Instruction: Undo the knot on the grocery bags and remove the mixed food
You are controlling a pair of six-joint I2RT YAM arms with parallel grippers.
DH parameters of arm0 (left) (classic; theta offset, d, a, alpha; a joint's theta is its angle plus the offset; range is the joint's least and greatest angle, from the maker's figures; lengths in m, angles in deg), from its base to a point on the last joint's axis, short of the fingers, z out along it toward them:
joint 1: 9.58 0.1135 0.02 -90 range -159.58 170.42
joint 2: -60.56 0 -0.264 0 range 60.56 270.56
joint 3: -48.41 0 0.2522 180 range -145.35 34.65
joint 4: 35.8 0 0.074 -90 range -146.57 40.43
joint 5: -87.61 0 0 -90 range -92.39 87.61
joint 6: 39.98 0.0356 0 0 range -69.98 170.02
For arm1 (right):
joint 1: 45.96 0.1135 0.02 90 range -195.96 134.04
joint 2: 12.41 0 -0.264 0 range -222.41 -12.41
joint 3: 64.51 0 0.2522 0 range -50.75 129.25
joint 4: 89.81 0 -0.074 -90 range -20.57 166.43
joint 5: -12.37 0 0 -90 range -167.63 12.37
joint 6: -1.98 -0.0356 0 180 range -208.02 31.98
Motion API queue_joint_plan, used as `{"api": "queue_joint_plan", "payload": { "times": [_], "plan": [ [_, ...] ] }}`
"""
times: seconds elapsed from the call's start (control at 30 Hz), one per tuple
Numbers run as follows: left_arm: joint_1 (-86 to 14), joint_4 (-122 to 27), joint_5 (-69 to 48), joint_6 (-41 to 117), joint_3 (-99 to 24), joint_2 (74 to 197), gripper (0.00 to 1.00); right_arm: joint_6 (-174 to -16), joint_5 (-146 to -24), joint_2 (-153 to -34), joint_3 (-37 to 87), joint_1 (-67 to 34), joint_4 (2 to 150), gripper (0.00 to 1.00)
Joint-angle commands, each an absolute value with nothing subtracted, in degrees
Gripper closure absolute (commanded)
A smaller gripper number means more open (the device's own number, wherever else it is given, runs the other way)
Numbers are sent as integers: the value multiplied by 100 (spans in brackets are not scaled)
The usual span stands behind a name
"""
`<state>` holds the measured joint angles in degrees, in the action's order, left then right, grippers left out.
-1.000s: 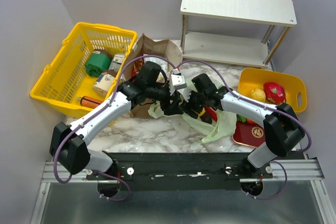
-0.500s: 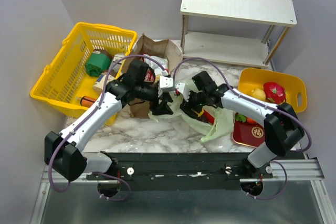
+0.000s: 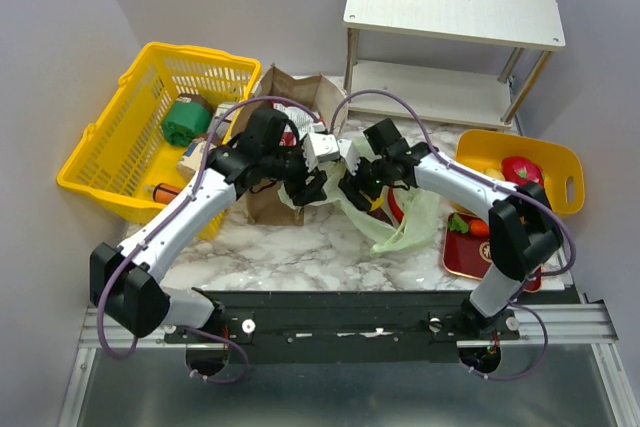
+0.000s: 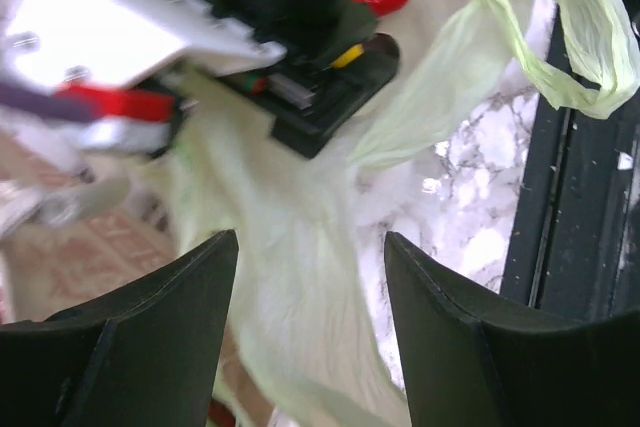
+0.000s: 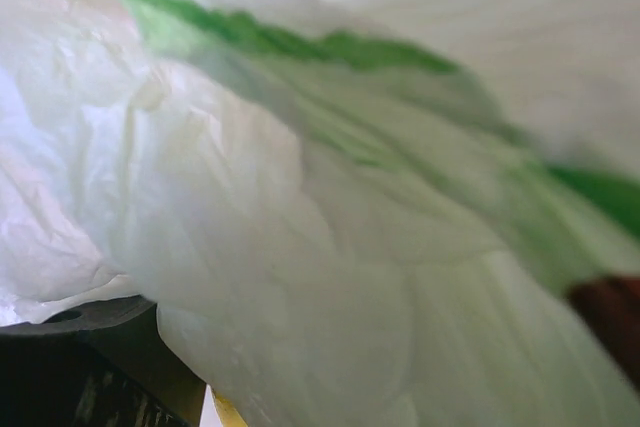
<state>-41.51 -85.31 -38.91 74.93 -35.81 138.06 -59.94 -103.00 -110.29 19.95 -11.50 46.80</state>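
Observation:
The bag's side hangs loose by my right gripper, so left fingers should pinch the film [image 4: 310,292], keeping it open for unloading.
The pale green plastic bag [image 3: 402,229] rests open on the marble table under both grippers. My right gripper [image 3: 355,187] reaches into it, at a yellow item; the bag [image 5: 300,247] fills most of the right wrist view and hides much of the fingers. My left gripper [image 3: 312,187] is open, and its fingers [image 4: 170,307] straddle the draped film [image 4: 290,247] just left of the right gripper [image 4: 320,97]. A loose handle loop [image 4: 590,47] trails off; no tight knot shows. Something red [image 3: 393,205] shows inside the bag. The brown paper bag [image 3: 285,92] stands behind the left gripper. A dragon fruit [image 3: 522,175] lies in the orange bin [image 3: 560,162].
A yellow mesh basket [image 3: 110,162] with a green can [image 3: 187,119] and cartons stands at the left. A white two-tier shelf [image 3: 440,47] stands at the back. A red tray [image 3: 480,255] with small produce lies at the right front, below the orange bin.
Both grippers have moved back and left toward the paper bag, with the green bag's top still off the table. The left gripper has shifted left, slightly away from the right gripper.

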Motion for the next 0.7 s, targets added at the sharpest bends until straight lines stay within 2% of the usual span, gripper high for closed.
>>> {"api": "queue_joint_plan", "payload": {
  "times": [0.0, 0.33, 0.57, 0.6, 0.67],
  "plan": [
    [-3956, -8306, -3263, 7192, -3532, 13202, 26, -5701, -10549, -10479, 1527, -1212, 4549, 44],
    [-3973, -7559, -4036, 6453, -3364, 13702, 23, -5409, -10804, -10074, 1262, -1221, 4558, 43],
    [-4070, -7540, -3834, 6505, -3452, 14291, 25, -5401, -10874, -9977, 1324, -1221, 4575, 43],
    [-4070, -7567, -3912, 6505, -3452, 14327, 34, -5383, -10892, -9968, 1306, -1221, 4567, 43],
    [-4070, -7602, -4097, 6558, -3452, 14327, 59, -5383, -10892, -9942, 1253, -1221, 4575, 43]
  ]
}}
